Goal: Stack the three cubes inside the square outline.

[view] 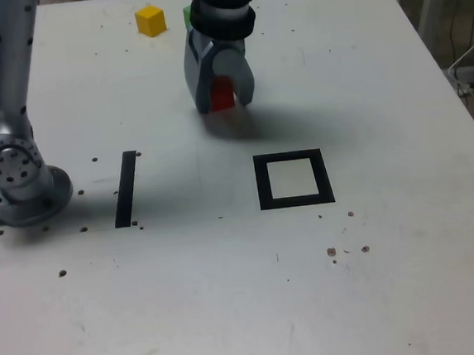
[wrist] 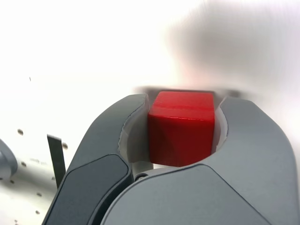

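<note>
Next, the gripper sets the red cube, still held low over the table, down on the white centre of the square outline (view: pixel 288 180), a little toward the black strip.
My gripper (view: pixel 222 96) is shut on the red cube (view: pixel 222 94), low over the table behind the square outline (view: pixel 293 178). In the wrist view the red cube (wrist: pixel 182 127) fills the space between the two grey jaws of the gripper (wrist: pixel 180 133), which press on its sides. The yellow cube (view: pixel 150 20) sits at the far side of the table. Only a sliver of the green cube (view: pixel 187 16) shows, just past the arm's wrist. The black square outline has a white centre with nothing in it.
A straight black strip (view: pixel 126 188) lies on the table at the exterior view's left, also visible as the strip (wrist: pixel 56 158) in the wrist view. The arm's base (view: pixel 17 176) stands at the left edge. Small dark specks dot the white table (view: pixel 231 294).
</note>
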